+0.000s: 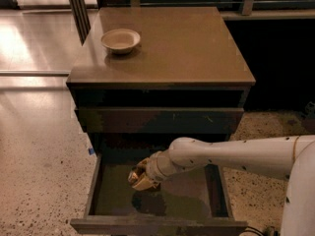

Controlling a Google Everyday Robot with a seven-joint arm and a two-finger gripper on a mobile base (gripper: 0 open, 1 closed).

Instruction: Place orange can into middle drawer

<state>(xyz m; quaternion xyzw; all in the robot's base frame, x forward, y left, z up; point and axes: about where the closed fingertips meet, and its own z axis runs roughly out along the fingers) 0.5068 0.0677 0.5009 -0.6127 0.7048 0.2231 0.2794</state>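
The orange can will come to rest on the dark shadow [143,191] near the center of the drawer's bottom, where I will open my gripper and let it go.
The middle drawer [92,191] is pulled out at the foot of the cabinet, a wide shallow dark tray. My white arm reaches in from the right, above the tray. My gripper [141,178] is over the left half of the drawer, shut on the orange can [142,182]. The can shows as an orange-gold shape at the wrist's tip, held a little above the drawer floor, with its shadow below it. The fingers are mostly hidden by the can and wrist.
A round beige bowl [120,40] sits at the back left of the cabinet top [187,48]. A shut drawer front with light scuffs [157,120] is above the open one. Speckled floor [39,156] lies to the left. A dark area lies to the right.
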